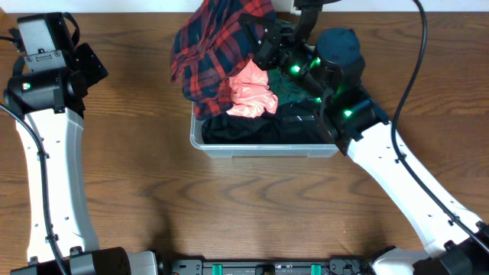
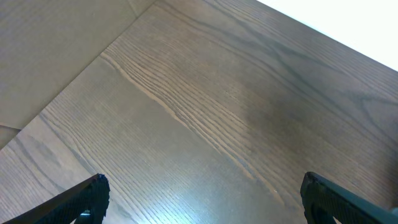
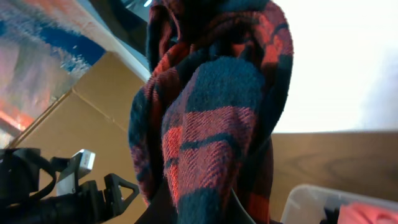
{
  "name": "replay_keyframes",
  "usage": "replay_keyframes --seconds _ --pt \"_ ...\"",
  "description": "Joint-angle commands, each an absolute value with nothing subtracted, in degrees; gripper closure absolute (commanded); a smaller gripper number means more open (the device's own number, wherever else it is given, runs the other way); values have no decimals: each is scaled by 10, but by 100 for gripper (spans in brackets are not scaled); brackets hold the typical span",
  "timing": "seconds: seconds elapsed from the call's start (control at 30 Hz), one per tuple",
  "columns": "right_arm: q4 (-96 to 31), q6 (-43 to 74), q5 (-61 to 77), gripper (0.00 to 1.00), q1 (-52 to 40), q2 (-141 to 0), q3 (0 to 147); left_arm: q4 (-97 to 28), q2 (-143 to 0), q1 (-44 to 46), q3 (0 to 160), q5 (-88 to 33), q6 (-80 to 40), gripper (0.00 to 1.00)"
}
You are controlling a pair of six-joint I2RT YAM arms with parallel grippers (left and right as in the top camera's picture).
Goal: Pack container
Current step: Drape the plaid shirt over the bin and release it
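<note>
I should use my right gripper to put the red and navy plaid shirt down on the black garment inside the clear plastic container (image 1: pixel 267 108). The shirt now hangs above that container's far corner.
The clear plastic container (image 1: pixel 229 145) sits at the table's middle back, holding a black garment (image 1: pixel 260 128), a pink cloth (image 1: pixel 250 92) and a dark green cloth (image 1: pixel 294 90). My right gripper (image 1: pixel 263 34) is shut on a red and navy plaid shirt (image 1: pixel 210 46) and holds it above the container's far left corner. In the right wrist view the plaid shirt (image 3: pixel 211 112) hangs between the fingers and fills the middle, with the container's corner (image 3: pixel 305 202) at the lower right. My left gripper (image 2: pixel 202 196) is open and empty over bare wood at the far left.
The table is bare right of the container. A cardboard box (image 3: pixel 81 124) shows in the right wrist view at left. The left arm (image 1: pixel 50 84) stands along the table's left side.
</note>
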State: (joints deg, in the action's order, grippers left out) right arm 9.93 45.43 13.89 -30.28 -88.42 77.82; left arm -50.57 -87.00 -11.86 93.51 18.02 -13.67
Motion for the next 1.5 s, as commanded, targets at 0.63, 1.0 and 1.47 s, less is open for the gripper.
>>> replay_keyframes --seconds 0.63,1.0,1.47 --pt "-61 452 54 99 -310 -891 785 -505 -871 -121 934 187 -136 2" --pt "-107 382 27 99 -310 -905 752 -505 -871 -121 934 187 -136 2" --pt "-243 206 -134 99 -310 -923 748 -505 -871 -121 934 187 -136 2"
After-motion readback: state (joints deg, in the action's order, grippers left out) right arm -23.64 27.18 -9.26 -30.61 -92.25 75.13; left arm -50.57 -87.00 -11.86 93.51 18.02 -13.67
